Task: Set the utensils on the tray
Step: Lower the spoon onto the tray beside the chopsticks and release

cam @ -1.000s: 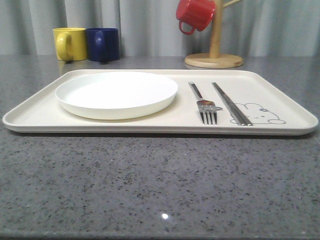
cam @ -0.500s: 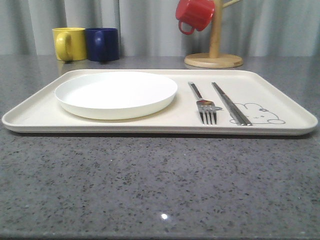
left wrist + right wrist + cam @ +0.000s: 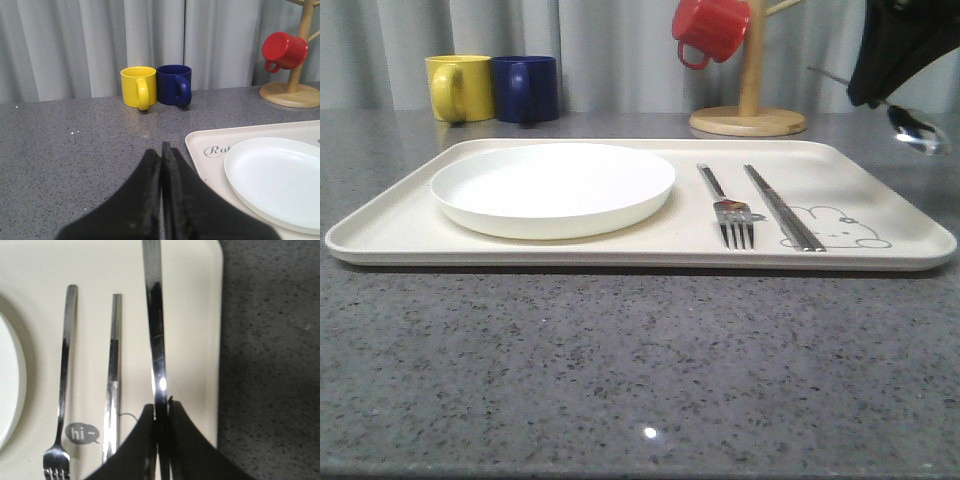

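My right gripper has the spoon. It will let go of the spoon on the cream tray (image 3: pixel 835 201) (image 3: pixel 159 381) beside the chopsticks, on the side of the chopsticks away from the fork.
The cream tray (image 3: pixel 880 200) lies across the table. On its right half rest a silver fork (image 3: pixel 730 205) and a pair of chopsticks (image 3: pixel 782 208), side by side. My right gripper (image 3: pixel 870 97) hangs above the tray's far right corner, shut on a spoon (image 3: pixel 918 132) whose bowl points right and down. In the right wrist view the spoon handle (image 3: pixel 157 340) runs out from the right gripper (image 3: pixel 161 407) over the tray (image 3: pixel 195 300), beside the chopsticks (image 3: pixel 115 365) and fork (image 3: pixel 64 365). My left gripper (image 3: pixel 161 150) is shut with nothing in it, above the table left of the tray (image 3: pixel 200 145).
A round white plate (image 3: pixel 552 185) takes up the tray's left half. Yellow (image 3: pixel 458 87) and blue (image 3: pixel 525 88) mugs stand at the back left. A wooden mug tree (image 3: pixel 750 100) with a red mug (image 3: pixel 710 28) stands behind the tray.
My right gripper, holding the spoon, has come into the front view at the upper right. The fork, chopsticks, plate and tray have not moved.
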`<state>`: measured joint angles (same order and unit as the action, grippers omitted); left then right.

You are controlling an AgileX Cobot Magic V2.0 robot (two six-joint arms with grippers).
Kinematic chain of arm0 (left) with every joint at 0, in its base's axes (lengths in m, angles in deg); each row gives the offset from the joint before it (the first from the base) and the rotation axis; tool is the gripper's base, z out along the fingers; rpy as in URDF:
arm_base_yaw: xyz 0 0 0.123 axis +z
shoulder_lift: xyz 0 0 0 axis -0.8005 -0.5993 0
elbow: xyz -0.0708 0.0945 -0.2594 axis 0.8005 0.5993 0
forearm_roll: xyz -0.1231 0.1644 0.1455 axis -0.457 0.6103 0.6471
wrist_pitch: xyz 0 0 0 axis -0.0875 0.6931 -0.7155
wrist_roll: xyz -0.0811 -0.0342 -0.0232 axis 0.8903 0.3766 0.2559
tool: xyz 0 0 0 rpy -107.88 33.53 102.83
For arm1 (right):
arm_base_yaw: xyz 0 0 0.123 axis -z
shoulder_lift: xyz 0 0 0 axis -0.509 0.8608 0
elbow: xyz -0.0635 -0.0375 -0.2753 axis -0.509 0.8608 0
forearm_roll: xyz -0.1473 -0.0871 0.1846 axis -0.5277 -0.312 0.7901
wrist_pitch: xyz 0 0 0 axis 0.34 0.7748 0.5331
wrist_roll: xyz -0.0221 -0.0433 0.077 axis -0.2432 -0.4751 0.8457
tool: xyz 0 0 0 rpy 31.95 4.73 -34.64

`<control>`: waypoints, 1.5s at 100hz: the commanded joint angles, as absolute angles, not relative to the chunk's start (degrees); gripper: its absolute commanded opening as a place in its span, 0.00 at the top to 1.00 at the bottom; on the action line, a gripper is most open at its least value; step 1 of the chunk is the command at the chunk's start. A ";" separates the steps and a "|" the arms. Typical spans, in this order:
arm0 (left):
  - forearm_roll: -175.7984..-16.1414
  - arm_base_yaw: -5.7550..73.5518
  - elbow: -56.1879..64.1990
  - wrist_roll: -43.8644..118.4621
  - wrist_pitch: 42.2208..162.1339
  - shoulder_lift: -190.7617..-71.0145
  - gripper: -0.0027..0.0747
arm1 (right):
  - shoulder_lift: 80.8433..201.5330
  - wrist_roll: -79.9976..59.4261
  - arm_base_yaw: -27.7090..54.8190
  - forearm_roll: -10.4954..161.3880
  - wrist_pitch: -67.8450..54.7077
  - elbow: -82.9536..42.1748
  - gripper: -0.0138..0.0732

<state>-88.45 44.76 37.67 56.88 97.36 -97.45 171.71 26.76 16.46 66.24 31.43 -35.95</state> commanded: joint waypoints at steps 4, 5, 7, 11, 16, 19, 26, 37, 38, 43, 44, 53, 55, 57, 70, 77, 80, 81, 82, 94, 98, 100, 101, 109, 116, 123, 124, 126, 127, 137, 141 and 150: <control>-88.81 44.85 36.04 57.08 93.18 -97.86 0.99 | 171.76 28.41 15.58 66.04 28.03 -37.81 0.91; -88.81 44.85 36.04 57.08 93.18 -97.86 0.99 | 171.92 28.46 15.58 66.04 28.03 -37.81 0.91; -88.81 44.85 36.04 57.08 93.18 -97.86 0.99 | 172.38 28.46 15.50 66.04 28.03 -37.81 0.91; -88.81 44.85 36.04 57.08 93.18 -97.86 0.99 | 173.12 28.52 15.40 66.04 28.09 -37.81 0.91; -88.81 44.85 36.04 57.08 93.18 -97.86 0.99 | 173.93 28.64 15.25 66.04 28.14 -37.81 0.91; -88.81 44.85 36.04 57.08 93.18 -97.86 0.99 | 174.26 28.78 15.12 66.04 28.14 -37.81 0.91; -88.81 44.85 36.04 57.08 93.18 -97.86 0.99 | 175.11 28.90 14.75 66.04 28.18 -37.81 0.91; -88.81 44.85 36.04 57.08 93.18 -97.86 0.99 | 176.38 28.98 14.34 66.04 28.13 -37.76 0.91; -88.81 44.85 36.04 57.08 93.18 -97.86 0.99 | 176.48 29.14 14.34 66.04 28.13 -37.76 0.91; -88.81 44.85 36.04 57.08 93.18 -97.86 0.99 | 176.98 29.36 14.34 66.04 28.04 -37.76 0.91; -88.81 44.85 36.04 57.08 93.18 -97.86 0.99 | 177.15 29.36 14.34 66.04 28.03 -37.76 0.91; -88.81 44.85 36.04 57.08 93.18 -97.86 0.99 | 177.44 29.42 14.34 66.04 27.73 -37.76 0.91; -88.81 44.85 36.04 57.08 93.18 -97.86 0.99 | 177.44 29.48 14.34 66.04 27.73 -37.76 0.91; -88.81 44.85 36.04 57.08 93.18 -97.86 0.99 | 177.44 29.53 14.34 66.04 27.67 -37.76 0.91; -88.81 44.85 36.04 57.08 93.18 -97.86 0.99 | 177.44 29.53 14.34 66.04 27.25 -37.76 0.91; -88.81 44.85 36.04 57.08 93.18 -97.86 0.99 | 177.44 29.53 14.34 65.99 27.12 -37.76 0.91; -88.81 44.85 36.04 57.08 93.18 -97.86 0.99 | 177.44 29.53 14.34 66.00 27.07 -37.76 0.91; -88.81 44.85 36.04 57.08 93.18 -97.86 0.99 | 177.44 29.53 14.34 66.00 27.07 -37.76 0.91; -88.81 44.85 36.04 57.08 93.18 -97.86 0.99 | 177.44 29.53 14.34 66.00 27.07 -37.76 0.91; -88.81 44.85 36.04 57.08 93.18 -97.86 0.99 | 177.44 29.53 14.34 66.00 27.08 -37.76 0.91; -88.81 44.85 36.04 57.08 93.18 -97.86 0.99 | 177.56 29.53 14.34 65.93 27.08 -37.76 0.91; -88.81 44.85 36.04 57.08 93.18 -97.86 0.99 | 177.66 29.53 14.34 65.84 27.08 -37.76 0.91; -88.81 44.85 36.04 57.08 93.18 -97.86 0.99 | 177.77 29.53 14.34 65.83 27.08 -37.76 0.91; -88.81 44.85 36.04 57.08 93.18 -97.86 0.99 | 178.58 29.53 14.34 65.62 27.26 -37.76 0.91; -88.81 44.85 36.04 57.08 93.18 -97.86 0.99 | 179.26 29.53 14.34 65.62 27.47 -37.76 0.91; -88.81 44.85 36.04 57.08 93.18 -97.86 0.99 | 179.69 29.53 14.34 65.62 27.69 -37.76 0.91; -88.81 44.85 36.04 57.08 93.18 -97.86 0.99 | 179.75 29.53 14.34 65.62 27.69 -37.76 0.91; -88.81 44.85 36.04 57.08 93.18 -97.86 0.99 | 179.80 29.53 14.34 65.62 27.79 -37.76 0.90; -88.81 44.85 36.04 57.08 93.18 -97.86 0.99 | 179.80 29.53 14.34 65.62 27.85 -37.76 0.90; -88.81 44.85 36.04 57.08 93.18 -97.86 0.99 | 179.80 29.53 14.34 65.62 28.17 -37.76 0.86; -88.81 44.85 36.04 57.08 93.18 -97.86 0.99 | 179.80 29.53 14.34 65.62 28.30 -37.76 0.82; -88.81 44.85 36.04 57.08 93.18 -97.86 0.99 | 179.80 29.53 14.34 65.62 28.62 -37.76 0.72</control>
<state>-88.45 44.76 37.67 56.88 97.36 -97.45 182.05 29.59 14.31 66.04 29.22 -35.95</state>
